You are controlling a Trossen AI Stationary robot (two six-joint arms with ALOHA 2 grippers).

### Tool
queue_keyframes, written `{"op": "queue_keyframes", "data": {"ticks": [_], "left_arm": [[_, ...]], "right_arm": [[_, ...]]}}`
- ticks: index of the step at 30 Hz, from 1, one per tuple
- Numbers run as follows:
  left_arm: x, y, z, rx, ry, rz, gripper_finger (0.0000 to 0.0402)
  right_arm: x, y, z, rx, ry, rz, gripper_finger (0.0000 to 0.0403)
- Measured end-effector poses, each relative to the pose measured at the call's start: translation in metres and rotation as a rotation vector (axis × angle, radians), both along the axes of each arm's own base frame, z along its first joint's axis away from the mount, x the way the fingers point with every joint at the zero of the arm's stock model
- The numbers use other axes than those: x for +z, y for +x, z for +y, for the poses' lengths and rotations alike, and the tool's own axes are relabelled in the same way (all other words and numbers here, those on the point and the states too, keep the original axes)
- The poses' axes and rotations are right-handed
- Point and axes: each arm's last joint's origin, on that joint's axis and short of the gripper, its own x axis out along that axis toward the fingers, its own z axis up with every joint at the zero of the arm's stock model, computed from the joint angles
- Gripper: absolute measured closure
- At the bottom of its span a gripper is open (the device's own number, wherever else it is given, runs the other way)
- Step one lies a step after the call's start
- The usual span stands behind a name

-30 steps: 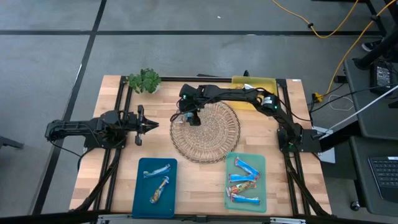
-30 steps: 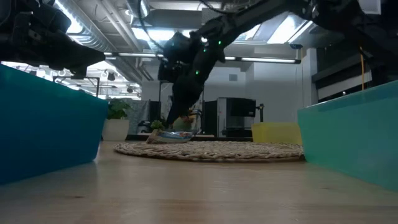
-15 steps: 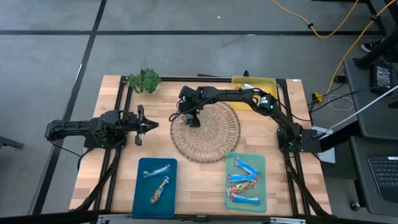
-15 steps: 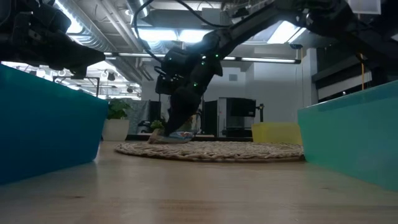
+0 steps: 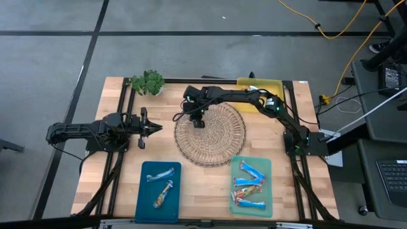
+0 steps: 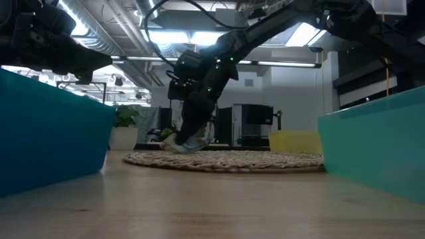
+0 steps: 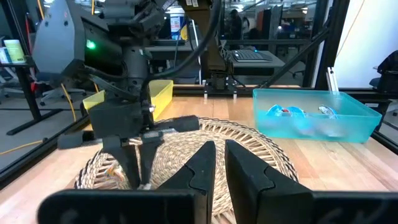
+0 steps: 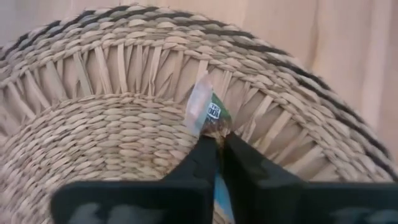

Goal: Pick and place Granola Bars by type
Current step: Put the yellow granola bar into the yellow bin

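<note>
The robot's right gripper will release the granola bar in the yellow tray (image 5: 250, 98), on the side closest to the woven mat.
A granola bar (image 8: 206, 112) in a silvery and blue wrapper is at the far left part of the round woven mat (image 5: 213, 137). My right gripper (image 5: 198, 121) stands over it, shut on it. Two bars lie in the blue tray (image 5: 145, 197) and several in the green tray (image 5: 267, 166). At the table's left, level above the wood, my left gripper (image 5: 156, 128) is shut on nothing. My right gripper pinches the granola bar between its two fingers (image 8: 244, 163), which point down from above. One wrapper end (image 8: 200, 102) sticks out past the fingertips. In the low view the bar (image 6: 186, 145) sits tilted just over the mat; whether it touches the mat I cannot tell.
A yellow tray (image 5: 272, 83) stands at the far right. A leafy green sprig (image 5: 147, 83) is at the far left corner. Bare wood lies between the mat and the near trays.
My right gripper has come down onto the bar at the mat's far left and shut on it. The bar, which lay flat on the mat, now sits tilted in the fingers.
</note>
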Motion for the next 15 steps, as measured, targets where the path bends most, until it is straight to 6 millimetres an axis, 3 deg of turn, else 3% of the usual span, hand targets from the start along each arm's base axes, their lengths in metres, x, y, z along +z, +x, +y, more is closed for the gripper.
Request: {"op": "queue_keyframes", "data": {"ticks": [2, 5, 9, 12, 15], "left_arm": [[0.000, 0.000, 0.000, 0.000, 0.000, -0.001, 0.0370], [0.000, 0.000, 0.000, 0.000, 0.000, 0.000, 0.0370], [0.000, 0.000, 0.000, 0.000, 0.000, 0.000, 0.0370], [0.000, 0.000, 0.000, 0.000, 0.000, 0.000, 0.0370], [0.000, 0.000, 0.000, 0.000, 0.000, -0.002, 0.0370]], "right_arm": [[0.009, 0.001, 0.000, -0.001, -0.002, 0.012, 0.0388], [0.033, 0.005, -0.002, -0.002, -0.011, -0.007, 0.0381], [0.084, 0.004, -0.005, -0.004, -0.123, -0.014, 0.0364], [0.119, -0.005, -0.006, -0.007, -0.252, -0.040, 0.0371], [0.156, -0.028, -0.008, -0.019, -0.304, -0.095, 0.0388]]}}
